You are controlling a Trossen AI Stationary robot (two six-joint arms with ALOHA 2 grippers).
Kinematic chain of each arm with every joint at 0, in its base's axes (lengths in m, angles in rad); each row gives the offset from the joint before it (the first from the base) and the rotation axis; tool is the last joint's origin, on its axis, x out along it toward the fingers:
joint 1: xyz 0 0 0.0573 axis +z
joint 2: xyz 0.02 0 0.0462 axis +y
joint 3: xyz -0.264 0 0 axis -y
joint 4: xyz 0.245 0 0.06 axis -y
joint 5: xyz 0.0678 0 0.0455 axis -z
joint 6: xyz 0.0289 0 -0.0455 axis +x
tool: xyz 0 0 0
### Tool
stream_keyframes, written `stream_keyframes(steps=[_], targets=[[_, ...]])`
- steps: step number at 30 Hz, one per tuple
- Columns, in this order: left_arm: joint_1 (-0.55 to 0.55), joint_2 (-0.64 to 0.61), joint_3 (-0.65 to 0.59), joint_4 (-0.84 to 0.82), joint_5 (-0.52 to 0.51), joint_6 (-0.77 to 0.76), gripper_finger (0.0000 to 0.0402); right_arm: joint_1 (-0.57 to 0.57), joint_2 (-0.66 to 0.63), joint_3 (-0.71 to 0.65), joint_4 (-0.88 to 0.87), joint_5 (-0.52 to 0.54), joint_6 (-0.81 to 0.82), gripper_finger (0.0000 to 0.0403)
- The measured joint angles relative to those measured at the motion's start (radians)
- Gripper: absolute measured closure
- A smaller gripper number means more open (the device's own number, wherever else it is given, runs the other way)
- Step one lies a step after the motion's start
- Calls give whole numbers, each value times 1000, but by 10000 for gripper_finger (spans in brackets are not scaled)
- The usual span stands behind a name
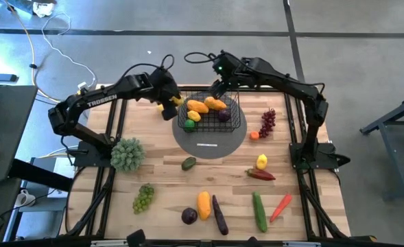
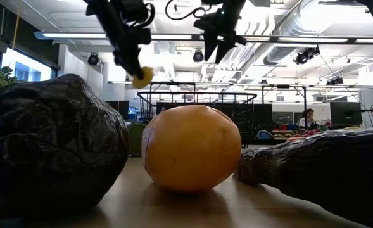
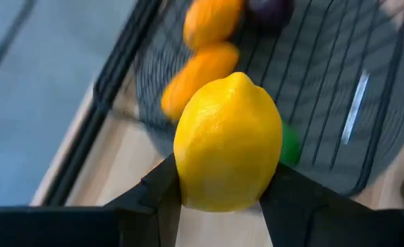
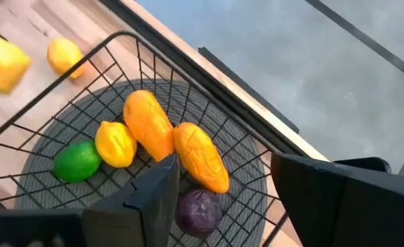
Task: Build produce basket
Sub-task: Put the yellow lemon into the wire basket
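I need to release the yellow lemon from my left gripper inside the basket, on top of the other lemon and the orange piece [image 1: 196,112] [image 3: 232,97] next to it.
The black wire basket [image 1: 212,113] stands on a round grey disc [image 1: 210,140] at the table's far middle. It holds two orange pieces [image 4: 147,123], a lemon [image 4: 116,143], a green fruit [image 4: 77,161] and a purple piece [image 4: 198,209]. My left gripper [image 1: 169,107] is shut on a yellow lemon [image 3: 229,140] just left of the basket's left rim, and shows in the low view [image 2: 139,75] above rim height. My right gripper [image 4: 222,199] is open and empty over the basket's far edge [image 1: 219,87]. My left gripper pinches the lemon between its two fingers [image 3: 162,195], one on each side of the lemon's near half [image 3: 188,185]. The lemon's pointed end faces away from the gripper. It hangs lifted clear of the table, beside the basket's rim.
Loose produce lies on the near half: a leafy green head [image 1: 127,154], avocado [image 1: 188,163], green grapes [image 1: 143,197], orange piece [image 1: 204,204], aubergine [image 1: 219,215], cucumber [image 1: 258,210], red pepper [image 1: 260,175], lemon [image 1: 262,162]. Purple grapes [image 1: 267,122] lie right of the disc.
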Motion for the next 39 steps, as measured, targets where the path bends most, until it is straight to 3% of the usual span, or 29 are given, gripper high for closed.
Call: stream_keyframes(steps=[16,32,39], targets=[[-89,82,0,325,-45,-138,250,-34,-9,0,-20,59,-52,192],[-93,251,0,333,-68,-143,249,-108,-9,0,-26,56,-165,192],[-91,283,0,325,-64,-231,234,-152,-9,0,-44,56,-222,192]])
